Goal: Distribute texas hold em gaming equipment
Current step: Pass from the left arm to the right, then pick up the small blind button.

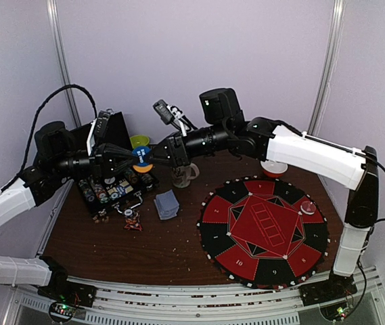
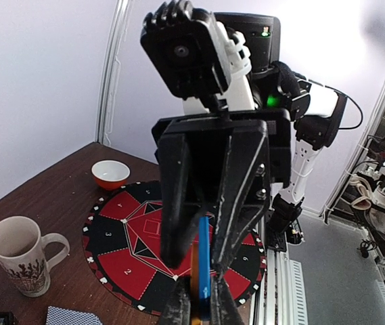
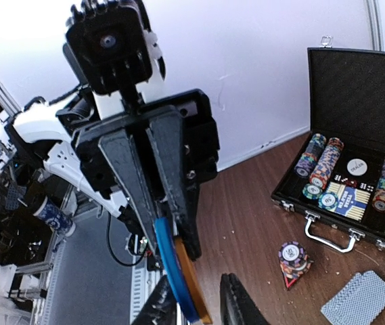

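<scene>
The blue and orange discs are pinched together in my left gripper; it should open and take only the orange disc (image 1: 143,168) while my right gripper holds the blue disc.
A round blue disc (image 1: 141,153) and an orange disc (image 1: 143,166) are held face to face in mid-air above the back left of the table. My left gripper (image 1: 132,160) is shut on both; in the left wrist view (image 2: 202,308) the blue disc (image 2: 204,257) and orange disc (image 2: 195,271) stand edge-on between its fingers. My right gripper (image 1: 153,157) faces it, open, its fingers straddling the discs with a gap beside the orange disc (image 3: 191,284) and blue disc (image 3: 168,261). The card deck (image 1: 167,204) lies on the table. A clear disc (image 1: 308,208) lies on the mat.
An open black chip case (image 1: 107,183) stands at the back left, with a small chip stack (image 1: 132,220) in front of it. A white mug (image 1: 182,175) stands below the grippers. The round red-black mat (image 1: 263,227) lies right, with a red-rimmed bowl (image 1: 274,167) behind it. A green bowl (image 1: 139,141) sits behind the case.
</scene>
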Controlling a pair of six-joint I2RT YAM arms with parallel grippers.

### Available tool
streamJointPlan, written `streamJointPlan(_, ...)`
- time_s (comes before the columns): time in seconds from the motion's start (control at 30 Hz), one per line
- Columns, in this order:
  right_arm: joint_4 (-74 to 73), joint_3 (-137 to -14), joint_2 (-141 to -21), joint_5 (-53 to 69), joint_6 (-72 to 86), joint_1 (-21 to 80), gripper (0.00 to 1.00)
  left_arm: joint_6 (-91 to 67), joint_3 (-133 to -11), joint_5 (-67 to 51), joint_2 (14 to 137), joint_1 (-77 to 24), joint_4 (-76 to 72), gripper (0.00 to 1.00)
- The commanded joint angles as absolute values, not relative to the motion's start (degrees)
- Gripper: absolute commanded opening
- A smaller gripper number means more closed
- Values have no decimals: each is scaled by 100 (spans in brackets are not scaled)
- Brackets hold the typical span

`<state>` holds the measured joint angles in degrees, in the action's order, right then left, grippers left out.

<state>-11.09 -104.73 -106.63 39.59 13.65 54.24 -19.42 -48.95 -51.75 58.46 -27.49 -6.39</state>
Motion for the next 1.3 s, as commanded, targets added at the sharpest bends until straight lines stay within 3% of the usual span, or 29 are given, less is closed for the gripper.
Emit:
streamJointPlan(0.0, -966, -10646, -10776, 4336, 1399, 5452, 17, -1761, -5089, -5453, 5920, -2792, -852, 0)
streamJointPlan(0.1, -875, -10527, -10726, 4414, 1387, 5454, 0, -1732, -5064, -5417, 5907, -2795, -832, 0)
streamJointPlan(0.27, -705, -10253, -10537, 4476, 1278, 5465, 0, -1671, -5009, -5285, 5867, -2804, -832, 0)
streamJointPlan(0.37, -274, -9882, -10303, 4466, 1425, 5406, 0, -1479, -4748, -5138, 5739, -2802, -861, 45)
streamJointPlan(0.43, 62, -9691, -10181, 4487, 1582, 5370, 0, -1377, -4444, -5025, 5518, -2799, -1070, 53)
streamJointPlan(0.53, 225, -9644, -10172, 4537, 1680, 5361, 0, -1417, -3986, -4840, 5294, -2798, -1679, 51)
streamJointPlan(0.83, 521, -9569, -10277, 4695, 1944, 5362, 0, -1707, -3885, -5057, 5581, -2805, -1971, 31)
streamJointPlan(1.27, 580, -9562, -10425, 4737, 2022, 5367, 0, -1802, -3946, -5159, 5812, -2920, -2329, 22)
